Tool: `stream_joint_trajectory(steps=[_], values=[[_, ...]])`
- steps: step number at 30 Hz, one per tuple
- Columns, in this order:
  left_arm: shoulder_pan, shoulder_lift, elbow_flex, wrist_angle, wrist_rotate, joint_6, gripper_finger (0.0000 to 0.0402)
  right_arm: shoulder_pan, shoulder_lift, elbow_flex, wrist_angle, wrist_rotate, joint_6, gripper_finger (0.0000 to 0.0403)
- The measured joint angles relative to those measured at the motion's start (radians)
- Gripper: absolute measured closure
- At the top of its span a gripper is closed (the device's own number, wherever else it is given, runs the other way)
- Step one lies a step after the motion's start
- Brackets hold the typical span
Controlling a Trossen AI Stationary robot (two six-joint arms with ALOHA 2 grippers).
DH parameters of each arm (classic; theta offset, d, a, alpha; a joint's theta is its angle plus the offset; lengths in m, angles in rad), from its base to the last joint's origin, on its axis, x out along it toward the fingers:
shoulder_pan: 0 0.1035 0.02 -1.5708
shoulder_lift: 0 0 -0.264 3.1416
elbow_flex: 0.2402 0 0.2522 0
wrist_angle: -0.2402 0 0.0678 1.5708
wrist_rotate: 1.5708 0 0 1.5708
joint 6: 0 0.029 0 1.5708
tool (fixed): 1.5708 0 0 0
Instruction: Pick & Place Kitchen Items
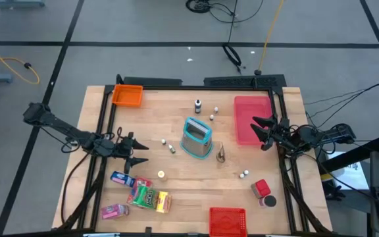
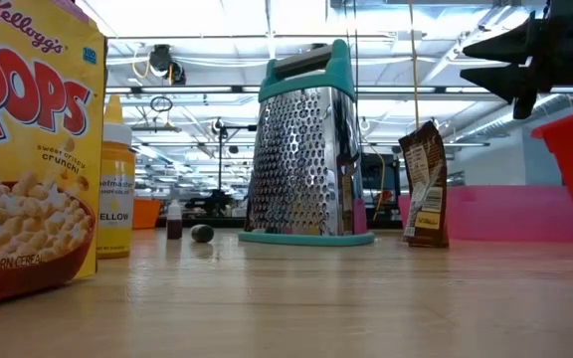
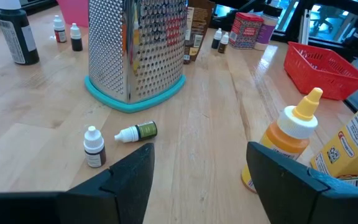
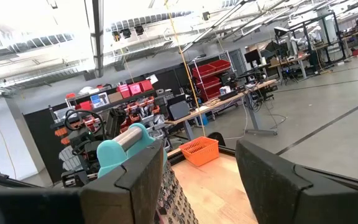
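Next, I close my right gripper on the white cap of the tiny bottle (image 1: 216, 109) between the dark bottle and the pink tray, farther from the grater.
The kitchen items lie loose on the wooden table. Snack packets (image 1: 140, 195) sit at the near left, a yellow squeeze bottle (image 3: 288, 143) beside them, and tiny bottles (image 3: 94, 148) stand or lie around a teal-framed grater (image 1: 197, 137). A brown packet (image 1: 221, 153) stands right of the grater. A red box and a dark-lidded jar (image 1: 262, 189) stand at the near right. My left gripper (image 1: 137, 151) hovers open at the table's left, pointing toward the grater. My right gripper (image 1: 262, 131) is open at the right edge, raised beside the pink tray (image 1: 252, 112).
An orange bin (image 1: 127, 96) sits at the far left corner and a red basket (image 1: 227, 220) at the near edge. A cereal box (image 2: 28, 149) stands at the near left. A dark bottle (image 3: 17, 37) stands beyond the grater. Bare wood lies between grater and basket.
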Motion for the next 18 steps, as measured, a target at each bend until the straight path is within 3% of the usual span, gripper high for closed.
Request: stream_joint_trajectory(steps=[18], values=[[0.000,0.000,0.000,0.000,0.000,-0.001,0.0146,0.000,0.000,0.000,0.026,0.000,-0.008,0.0206]])
